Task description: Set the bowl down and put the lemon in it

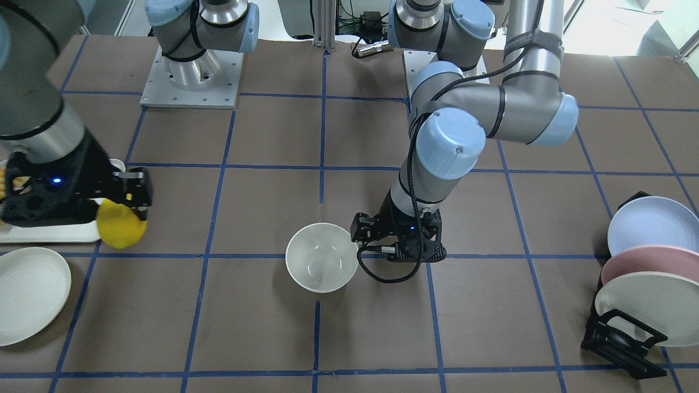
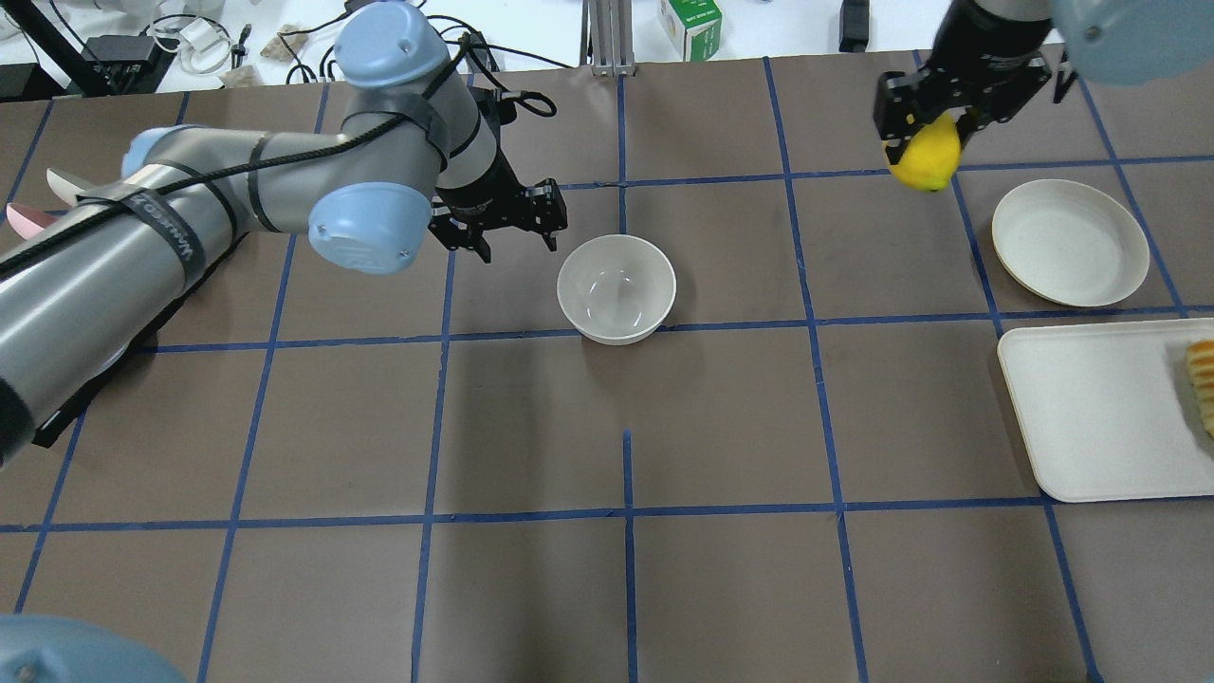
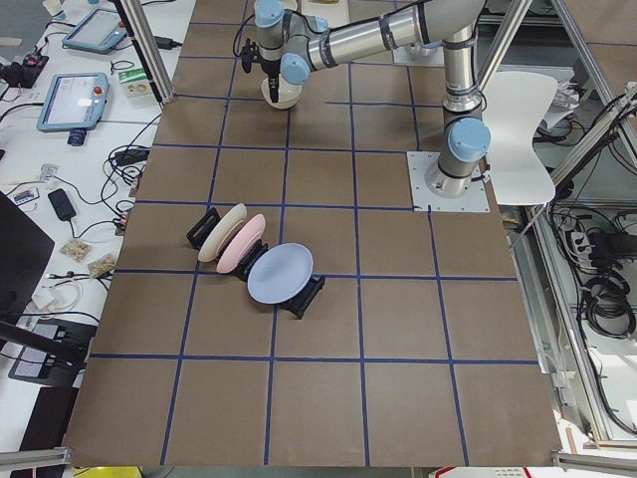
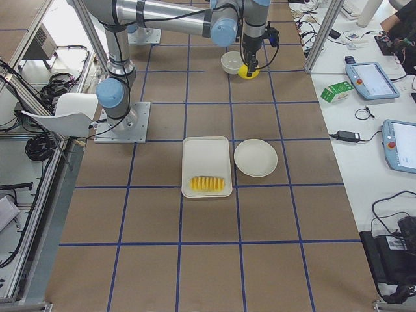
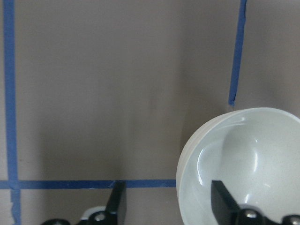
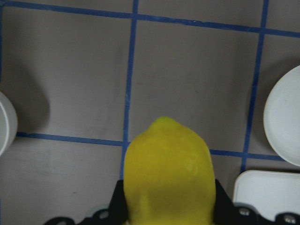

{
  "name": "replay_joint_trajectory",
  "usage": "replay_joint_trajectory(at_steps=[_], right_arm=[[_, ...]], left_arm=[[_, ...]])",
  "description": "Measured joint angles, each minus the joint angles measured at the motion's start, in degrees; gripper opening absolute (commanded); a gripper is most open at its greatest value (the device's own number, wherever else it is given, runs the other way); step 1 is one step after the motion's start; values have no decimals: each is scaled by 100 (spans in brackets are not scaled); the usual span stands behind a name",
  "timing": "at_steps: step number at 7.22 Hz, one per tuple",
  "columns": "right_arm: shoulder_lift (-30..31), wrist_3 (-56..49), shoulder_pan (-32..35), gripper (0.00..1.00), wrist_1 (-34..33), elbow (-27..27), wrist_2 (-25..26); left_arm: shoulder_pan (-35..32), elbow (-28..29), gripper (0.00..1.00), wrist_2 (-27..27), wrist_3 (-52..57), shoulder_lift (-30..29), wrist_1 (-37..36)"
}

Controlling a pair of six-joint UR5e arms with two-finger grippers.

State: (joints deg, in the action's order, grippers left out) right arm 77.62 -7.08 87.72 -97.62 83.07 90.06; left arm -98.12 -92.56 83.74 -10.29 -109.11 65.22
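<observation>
My right gripper is going to release the lemon, which is held above the table now, on the inside bottom of the off-white bowl (image 1: 324, 266) near the middle of the table.
The off-white bowl (image 2: 616, 287) stands upright and empty near the table's middle; it also shows in the front view (image 1: 321, 257) and the left wrist view (image 5: 243, 159). My left gripper (image 2: 519, 245) is open and empty just beside the bowl, apart from its rim; in the left wrist view (image 5: 168, 201) one fingertip (image 5: 220, 197) shows over the bowl's edge. My right gripper (image 2: 928, 133) is shut on the yellow lemon (image 2: 925, 159) and holds it above the table, well to the bowl's right. The lemon fills the right wrist view (image 6: 168, 173) and shows in the front view (image 1: 120, 224).
An off-white plate (image 2: 1070, 242) lies near the lemon, with a white tray (image 2: 1091, 417) behind it that holds a yellow ribbed item (image 2: 1203, 379). A black rack (image 1: 622, 338) with three plates stands on my left side. Blue tape lines grid the brown table.
</observation>
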Motion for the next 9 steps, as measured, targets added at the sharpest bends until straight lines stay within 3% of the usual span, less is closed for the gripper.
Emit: replay_joint_trajectory(at_steps=[2,4,6,9], right_arm=[[-329,1346,973,23,-394,-17,-22],[-807,2629,1851,23,-943,-69,22],[-1292,3281,2321,23,-1421,-41,21],[-1765,3467,2447,30,-1724,108,-21]], left_arm=[[316,349,100,460,670,708,1336],[728,479,100,553,1215,1378,2197],[919,493,100,581,1421,1711,2419],[998,513,100,586,1437,1806,2586]])
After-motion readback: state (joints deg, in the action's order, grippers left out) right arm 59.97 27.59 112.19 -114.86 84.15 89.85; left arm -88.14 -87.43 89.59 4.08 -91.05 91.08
